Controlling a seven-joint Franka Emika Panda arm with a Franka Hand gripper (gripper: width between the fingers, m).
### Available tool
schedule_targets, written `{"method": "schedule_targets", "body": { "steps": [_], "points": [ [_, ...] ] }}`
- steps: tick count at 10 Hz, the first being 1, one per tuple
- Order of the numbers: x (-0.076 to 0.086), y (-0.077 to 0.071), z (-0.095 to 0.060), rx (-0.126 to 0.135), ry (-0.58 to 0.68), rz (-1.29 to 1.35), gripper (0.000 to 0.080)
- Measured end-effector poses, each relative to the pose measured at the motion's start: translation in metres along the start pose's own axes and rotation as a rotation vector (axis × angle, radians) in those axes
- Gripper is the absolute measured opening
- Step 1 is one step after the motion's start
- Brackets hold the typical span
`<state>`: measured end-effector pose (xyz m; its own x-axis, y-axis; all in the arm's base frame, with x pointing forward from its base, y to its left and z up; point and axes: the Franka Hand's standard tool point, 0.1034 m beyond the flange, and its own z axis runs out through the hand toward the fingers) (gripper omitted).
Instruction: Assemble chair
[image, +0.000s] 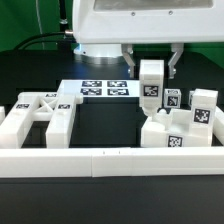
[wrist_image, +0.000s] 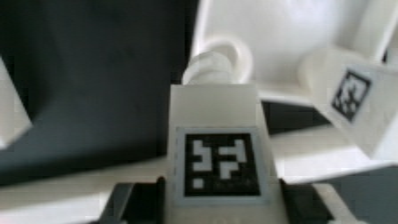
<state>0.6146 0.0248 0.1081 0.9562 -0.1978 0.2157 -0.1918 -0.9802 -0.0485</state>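
Note:
Next, I let go of the white chair leg upright on the bare rounded corner of the chunky white chair part (image: 155, 125) (wrist_image: 215, 62).
My gripper (image: 151, 68) is shut on a white square-ended chair leg (image: 151, 84) and holds it upright above the table, over the group of parts on the exterior view's right. In the wrist view the leg (wrist_image: 221, 130) runs out from between my fingers (wrist_image: 132, 203), with its black-and-white tag facing the camera. Below it stand a chunky white chair part (image: 178, 133) and one more tagged leg (image: 204, 108). An X-braced frame (image: 38, 112) lies on the exterior view's left.
The marker board (image: 104, 89) lies flat at the back middle of the black table. A long low white border rail (image: 110, 160) runs along the front. The robot's white base (image: 130, 25) stands behind. A white socket rim on the chair part (wrist_image: 219, 62) shows in the wrist view.

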Motion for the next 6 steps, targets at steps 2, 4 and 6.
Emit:
{"method": "schedule_targets", "body": {
  "steps": [2,4,6],
  "points": [
    [-0.012,-0.006,0.004,-0.009,0.145,-0.029,0.0285],
    [-0.021,-0.006,0.007,-0.013,0.144,-0.040,0.0285],
    [-0.022,-0.005,0.009,-0.016,0.146,-0.042,0.0285]
  ]
}}
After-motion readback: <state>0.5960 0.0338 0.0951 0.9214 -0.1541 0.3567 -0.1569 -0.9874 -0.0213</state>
